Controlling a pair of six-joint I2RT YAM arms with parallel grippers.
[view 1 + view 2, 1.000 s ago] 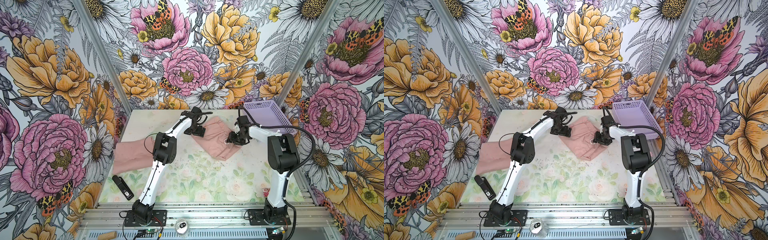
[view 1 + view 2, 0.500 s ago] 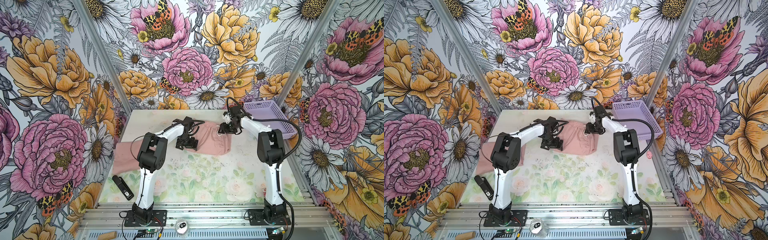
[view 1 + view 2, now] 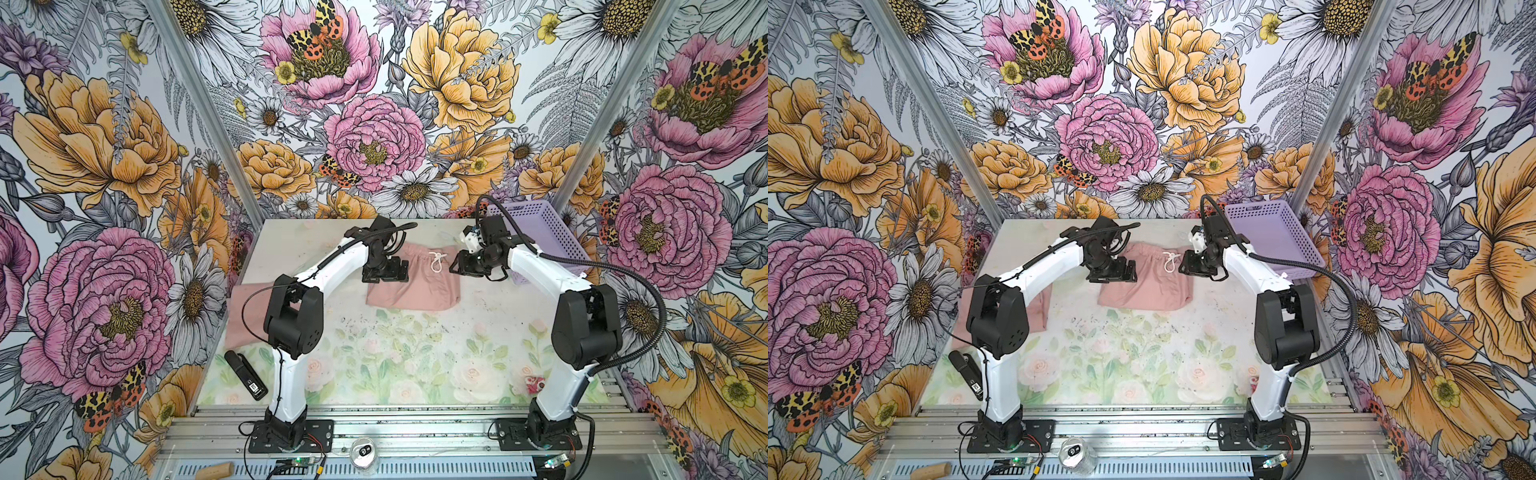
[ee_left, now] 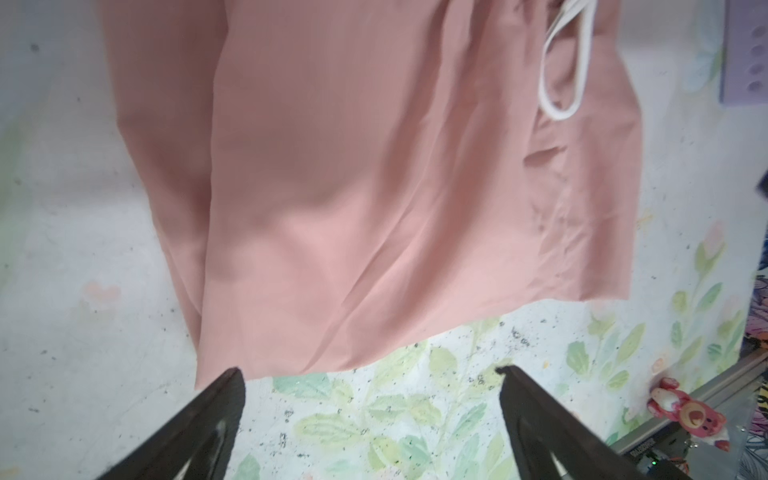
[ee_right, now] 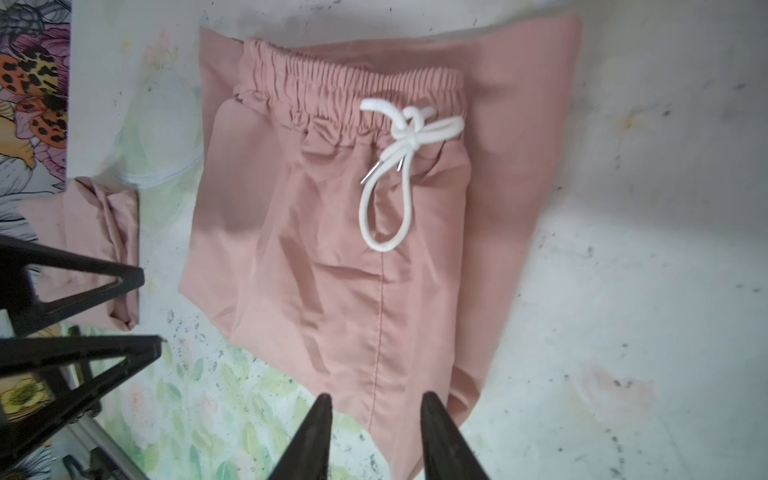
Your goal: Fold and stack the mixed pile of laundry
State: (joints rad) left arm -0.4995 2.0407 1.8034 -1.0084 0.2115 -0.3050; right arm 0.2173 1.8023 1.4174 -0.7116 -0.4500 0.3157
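Observation:
Next, I close my left gripper on the middle of the side edge [image 3: 371,285] [image 4: 162,224] of the dusty-pink shorts, facing the second pink garment.
Dusty-pink elastic-waist shorts [image 3: 415,286] [image 3: 1148,286] with a white drawstring [image 5: 395,174] lie flat at the back middle of the table, waistband toward the back wall. My left gripper [image 3: 384,274] [image 3: 1111,272] hangs over their left edge. In the left wrist view it [image 4: 370,374] is open wide and empty, just off the hem of the shorts [image 4: 374,187]. My right gripper [image 3: 461,268] [image 5: 376,397] hovers at their right edge, jaws narrowly apart over the cloth of the shorts [image 5: 353,249], pinching nothing. A second pink garment [image 3: 245,316] [image 5: 83,249] lies folded at the left, partly behind the left arm.
A lilac perforated basket [image 3: 540,232] [image 3: 1275,237] stands at the back right corner, close behind the right arm. A black handheld device [image 3: 245,374] lies near the front left. A small red toy [image 3: 534,384] [image 4: 685,415] sits by the right arm's base.
The shorts went from a skewed diamond to lying square and a little farther left. Both grippers moved to their sides. The right jaws have opened and let go of the shorts.

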